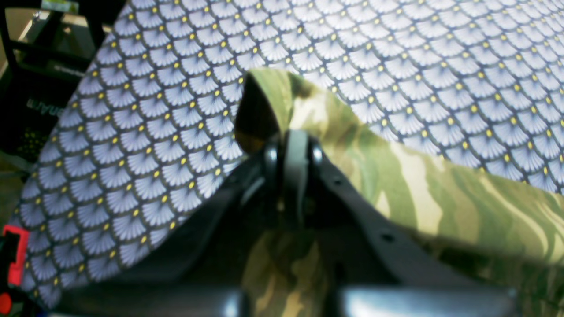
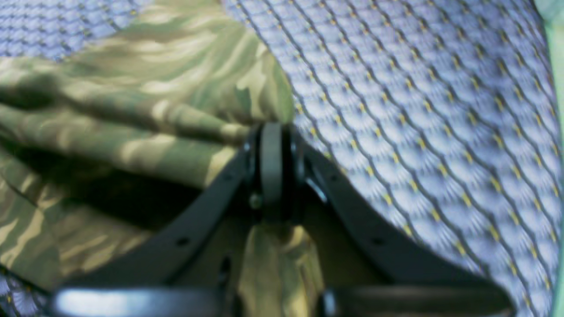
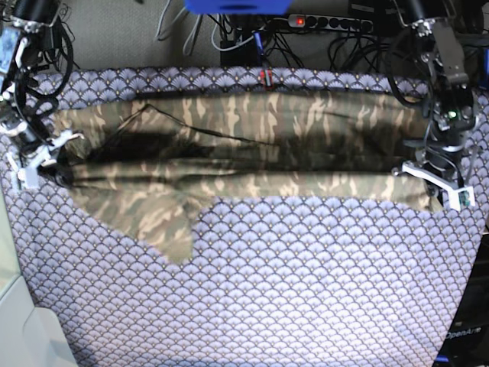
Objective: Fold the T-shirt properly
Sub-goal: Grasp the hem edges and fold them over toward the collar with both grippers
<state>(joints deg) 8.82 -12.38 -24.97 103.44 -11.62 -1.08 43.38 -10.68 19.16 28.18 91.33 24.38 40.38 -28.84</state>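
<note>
Next, my left gripper puts the raised fold down on the T-shirt's layer nearer my base, at the layer's end (image 3: 409,139) (image 1: 270,259) near the dark equipment.
The camouflage T-shirt (image 3: 252,153) lies stretched in a long band across the far half of the table, folded lengthwise, with one sleeve (image 3: 164,222) spreading toward the front. At the band's right end in the base view, my left gripper (image 3: 429,180) is shut on the cloth. The left wrist view shows its jaws (image 1: 293,145) pinching a raised fold of the T-shirt (image 1: 418,189). My right gripper (image 3: 47,162) holds the left end, and in the right wrist view it (image 2: 271,136) is shut on a bunched edge of the T-shirt (image 2: 154,101).
A purple scallop-patterned table cloth (image 3: 306,275) covers the whole table. Behind the far edge sit a power strip (image 3: 328,23) and tangled cables. Dark equipment stands past the table's right edge (image 3: 470,329).
</note>
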